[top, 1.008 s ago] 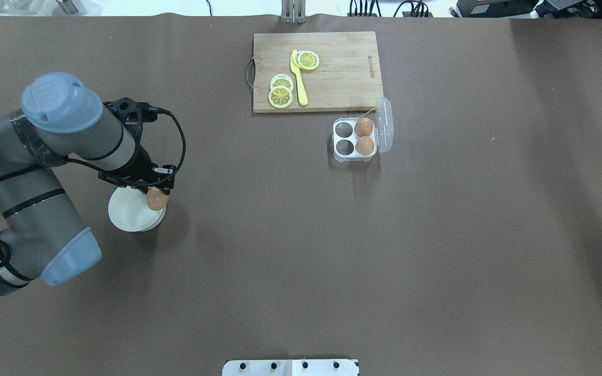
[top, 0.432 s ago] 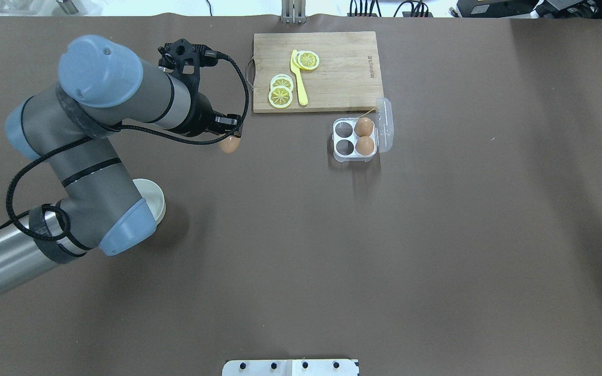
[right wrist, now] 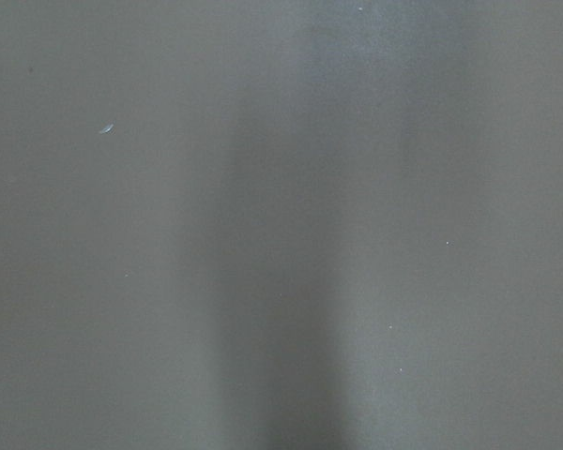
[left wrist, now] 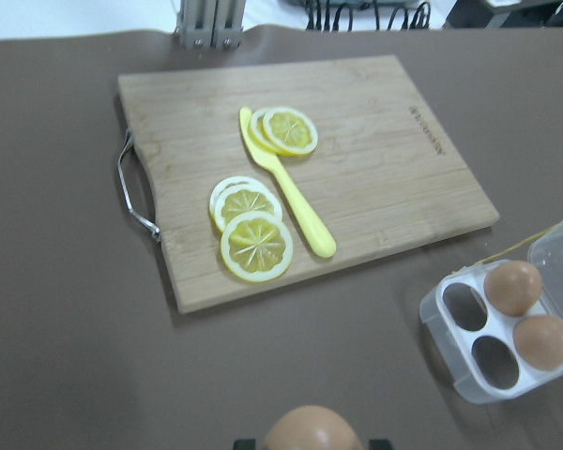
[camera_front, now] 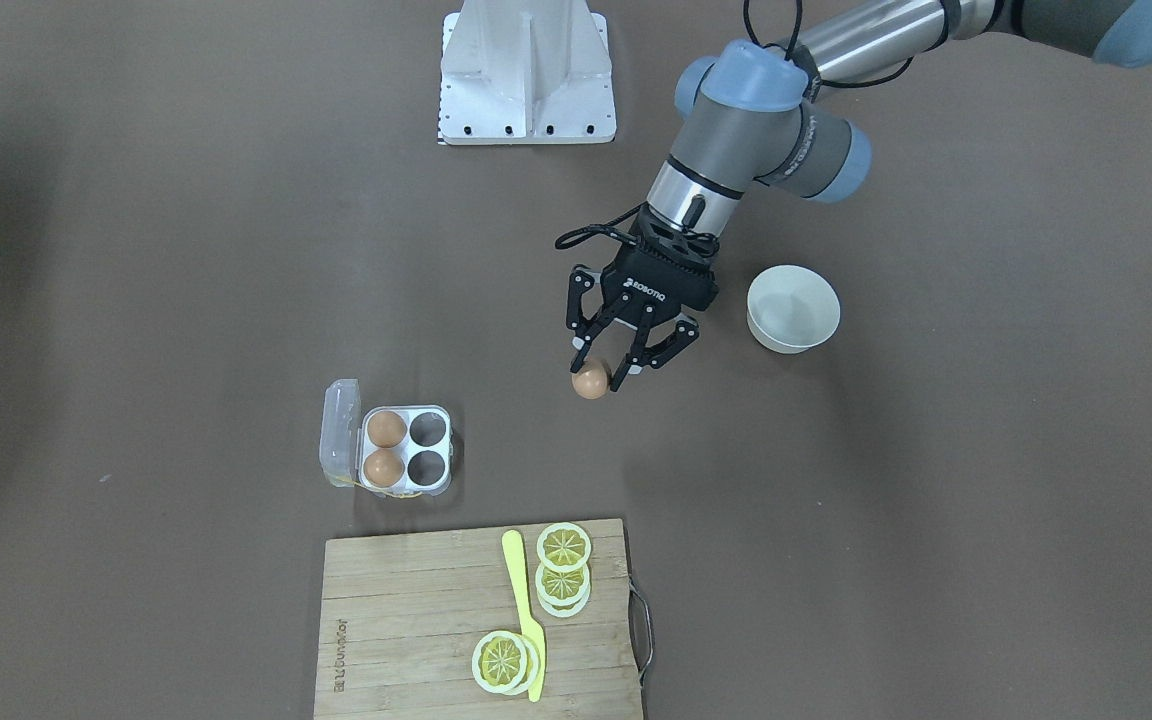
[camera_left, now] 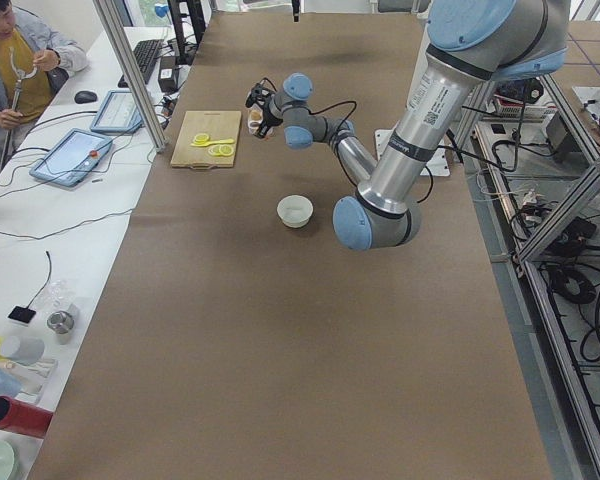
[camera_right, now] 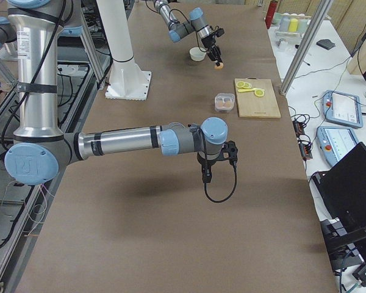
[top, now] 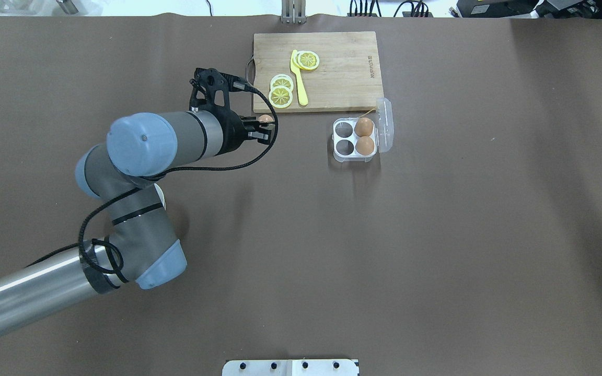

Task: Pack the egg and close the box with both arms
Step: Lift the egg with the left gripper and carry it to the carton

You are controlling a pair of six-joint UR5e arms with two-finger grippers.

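I need to release the light-brown egg from my left gripper in the box's empty cell farther from the cutting board (camera_front: 425, 428) (left wrist: 495, 363). The egg is now held above the table.
My left gripper (camera_front: 600, 375) is shut on a light-brown egg (camera_front: 590, 381) and holds it above the table, between the white bowl (camera_front: 793, 308) and the box. The held egg also shows in the overhead view (top: 265, 119) and at the bottom of the left wrist view (left wrist: 310, 429). The box (top: 354, 138) is a four-cell carton with its clear lid (top: 385, 124) open. Two eggs (top: 363, 126) (top: 365, 145) fill the cells by the lid; the other two cells are empty. My right gripper (camera_right: 205, 177) shows only in the exterior right view, high over bare table, and I cannot tell whether it is open.
A wooden cutting board (top: 343, 68) with lemon slices (top: 280, 96) and a yellow knife (top: 299, 83) lies just behind the box. The white stand (camera_front: 526, 70) is at the robot's side. The right wrist view shows only brown table cover.
My left arm has lifted the egg out of the bowl and carried it forward and to the right toward the box. The box and its eggs have not moved.
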